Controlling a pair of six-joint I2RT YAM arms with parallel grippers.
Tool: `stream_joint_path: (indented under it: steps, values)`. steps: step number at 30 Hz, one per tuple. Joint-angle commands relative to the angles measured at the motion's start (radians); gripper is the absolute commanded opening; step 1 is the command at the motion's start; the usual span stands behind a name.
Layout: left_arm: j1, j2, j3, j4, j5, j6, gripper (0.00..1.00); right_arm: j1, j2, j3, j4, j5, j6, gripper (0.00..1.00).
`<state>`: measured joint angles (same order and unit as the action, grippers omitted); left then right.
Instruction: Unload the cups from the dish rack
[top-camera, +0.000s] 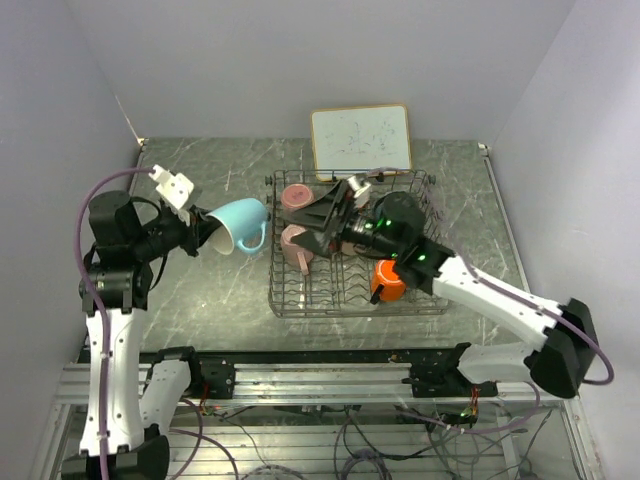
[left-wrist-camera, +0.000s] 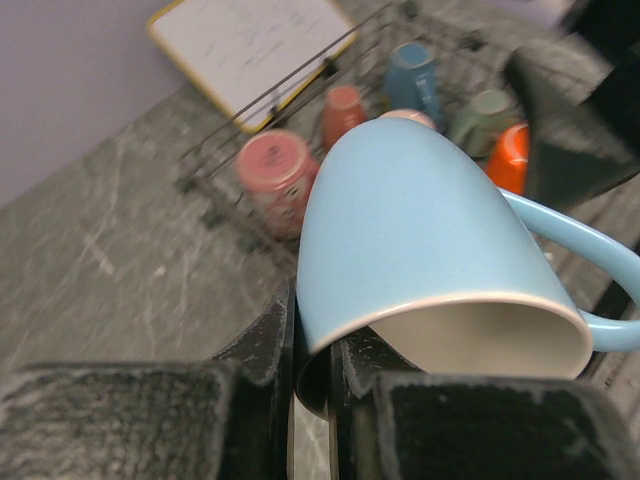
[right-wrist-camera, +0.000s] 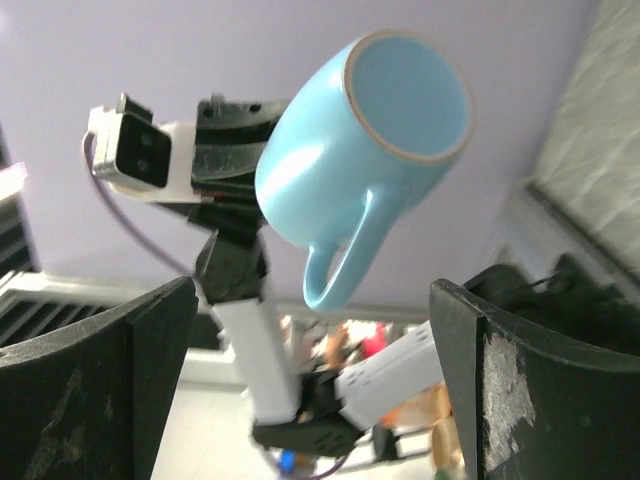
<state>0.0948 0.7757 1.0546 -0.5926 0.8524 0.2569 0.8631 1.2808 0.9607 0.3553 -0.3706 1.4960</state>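
Note:
The robot's left gripper will release the light blue cup on the grey marble tabletop (top-camera: 216, 193) (left-wrist-camera: 128, 298) next to the dish rack's far corner.
My left gripper (top-camera: 203, 234) is shut on the rim of a light blue cup (top-camera: 240, 222), held tilted in the air left of the dish rack (top-camera: 340, 312). In the left wrist view its fingers (left-wrist-camera: 268, 345) pinch the cup's (left-wrist-camera: 420, 230) wall, one inside and one outside. My right gripper (top-camera: 308, 222) hovers open over the rack's left part, empty, facing the blue cup (right-wrist-camera: 370, 140); its fingers (right-wrist-camera: 100, 380) stand wide apart. In the rack sit two pink cups (top-camera: 297, 197) (top-camera: 295, 248) and an orange cup (top-camera: 388, 280). The left wrist view shows several more cups there, including a blue one (left-wrist-camera: 412, 70).
A wood-framed whiteboard (top-camera: 360, 140) leans against the back wall behind the rack. Grey marble tabletop (top-camera: 200, 290) lies to the left of the rack. Walls close in on both sides. The arm bases and rail run along the near edge.

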Motion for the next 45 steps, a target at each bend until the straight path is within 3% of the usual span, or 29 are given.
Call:
stream_joint_path:
  steps: [1,5,10,16,24,39,43,45]
  values:
    - [-0.001,0.123,0.100,-0.020,-0.322,-0.043,0.07,-0.092,-0.114,0.110,-0.466,0.150,-0.255,1.00]
    - [-0.020,0.371,0.226,-0.081,-0.553,-0.042,0.07,-0.114,-0.127,0.218,-0.807,0.334,-0.412,1.00]
    - [-0.141,0.653,0.385,-0.134,-0.828,-0.021,0.07,-0.126,-0.135,0.280,-1.050,0.530,-0.515,1.00]
    - [-0.165,0.950,0.598,-0.184,-0.926,-0.029,0.07,-0.128,-0.176,0.227,-1.244,0.686,-0.524,1.00]
    - [-0.165,1.261,0.870,-0.280,-0.991,-0.028,0.07,-0.128,-0.224,0.093,-1.315,0.741,-0.491,0.97]
    - [-0.161,1.465,1.031,-0.345,-0.957,-0.051,0.07,-0.106,-0.185,-0.074,-1.294,0.771,-0.416,0.84]
    - [-0.157,1.489,1.071,-0.349,-0.943,-0.069,0.17,-0.070,-0.136,-0.069,-1.282,0.811,-0.356,0.79]
    - [-0.156,1.494,1.079,-0.352,-0.931,-0.068,0.28,-0.044,-0.110,-0.059,-1.290,0.841,-0.316,0.76]
